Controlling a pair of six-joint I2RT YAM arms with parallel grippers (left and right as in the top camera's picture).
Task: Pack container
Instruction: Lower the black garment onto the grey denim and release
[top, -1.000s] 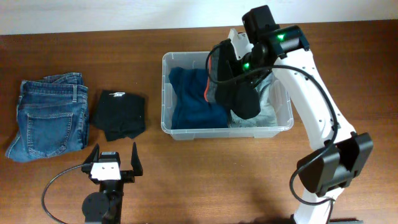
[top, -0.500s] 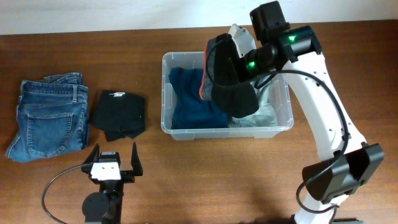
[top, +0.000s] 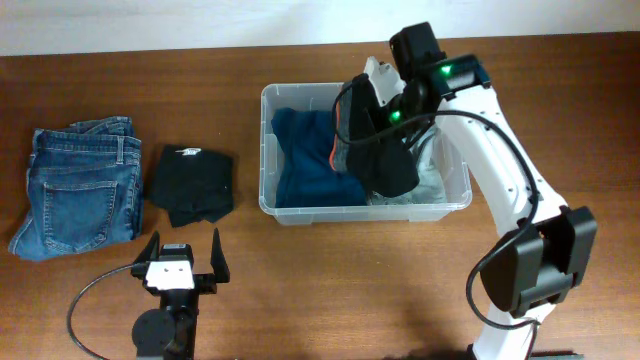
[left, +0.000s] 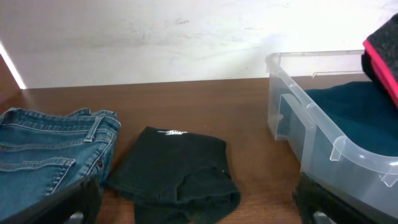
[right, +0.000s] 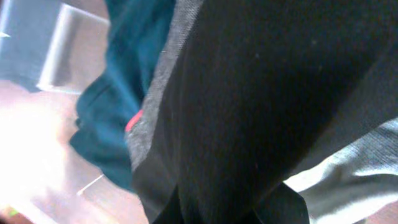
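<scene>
Next, my right gripper releases the black garment onto the grey garment in the container (top: 408, 145), beside the teal garment.
The clear plastic container (top: 268, 150) stands mid-table and holds a teal garment (top: 305, 160) and a grey one (top: 430, 180). My right gripper (top: 385, 105) is shut on a black garment with red trim (top: 385, 155), which hangs over the container's middle and right. In the right wrist view that black garment (right: 267, 106) fills the frame, and my fingertips are buried in it. The left gripper (top: 182, 262) rests open near the front edge with nothing between its fingers (left: 74, 202). It faces a folded black garment (left: 177, 171).
Folded blue jeans (top: 80, 185) lie at the far left, with the folded black garment (top: 193, 183) just to their right. The container's near left corner (left: 323, 137) shows in the left wrist view, beside the folded black garment.
The right gripper brought the black garment a little lower over the container's right half. The left arm has not moved.
</scene>
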